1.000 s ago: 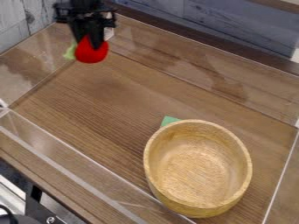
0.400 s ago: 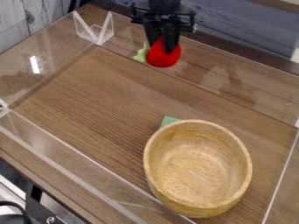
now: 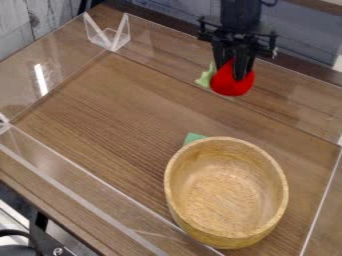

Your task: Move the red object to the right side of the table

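Observation:
Next, I set the red object down with my gripper on the bare table (image 3: 265, 134) just behind the far rim of the wooden bowl.
The red object (image 3: 231, 83) is a small round red ball with a green leaf piece showing at its left side. My gripper (image 3: 235, 68) points straight down and is shut on the top of it, holding it over the far part of the table (image 3: 107, 110), right of centre. The black fingers (image 3: 222, 58) cover the ball's upper part. The ball hangs above and behind the wooden bowl.
A large light wooden bowl (image 3: 226, 190) sits at the near right, with a small green piece (image 3: 195, 139) peeking out behind its rim. Low clear acrylic walls (image 3: 107, 32) border the tabletop, and a grey wall runs along the back.
My gripper has carried the red ball from the far left corner rightward along the back of the table, past the middle. The bowl has stayed put.

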Robot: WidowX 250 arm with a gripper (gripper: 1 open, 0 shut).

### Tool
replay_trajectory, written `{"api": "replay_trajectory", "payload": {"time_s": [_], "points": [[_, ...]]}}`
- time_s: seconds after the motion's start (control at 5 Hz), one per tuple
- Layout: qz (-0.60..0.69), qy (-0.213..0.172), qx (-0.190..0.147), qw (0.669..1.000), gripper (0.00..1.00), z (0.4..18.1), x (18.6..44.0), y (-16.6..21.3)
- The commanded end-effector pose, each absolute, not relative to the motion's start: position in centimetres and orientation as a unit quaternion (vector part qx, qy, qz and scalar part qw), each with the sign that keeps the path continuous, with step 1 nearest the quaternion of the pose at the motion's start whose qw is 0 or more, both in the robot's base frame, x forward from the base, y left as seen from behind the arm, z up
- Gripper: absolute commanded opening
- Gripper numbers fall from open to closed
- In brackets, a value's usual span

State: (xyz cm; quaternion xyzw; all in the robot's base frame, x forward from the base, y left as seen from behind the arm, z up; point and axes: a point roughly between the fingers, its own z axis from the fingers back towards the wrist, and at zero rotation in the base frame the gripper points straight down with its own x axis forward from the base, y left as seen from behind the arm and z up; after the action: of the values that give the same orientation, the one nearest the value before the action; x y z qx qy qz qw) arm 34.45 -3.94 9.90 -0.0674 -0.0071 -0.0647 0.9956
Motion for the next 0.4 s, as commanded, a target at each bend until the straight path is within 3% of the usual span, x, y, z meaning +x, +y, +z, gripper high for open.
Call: {"api": "replay_trajectory", "payload": {"time_s": [0.0,0.2], "points": [[-0.119,-0.038,-0.07,0.99,0.0,12.1,33.7,-6.1],[-0.119,-0.032,-0.07,0.99,0.0,10.7,33.7,-8.1]]}}
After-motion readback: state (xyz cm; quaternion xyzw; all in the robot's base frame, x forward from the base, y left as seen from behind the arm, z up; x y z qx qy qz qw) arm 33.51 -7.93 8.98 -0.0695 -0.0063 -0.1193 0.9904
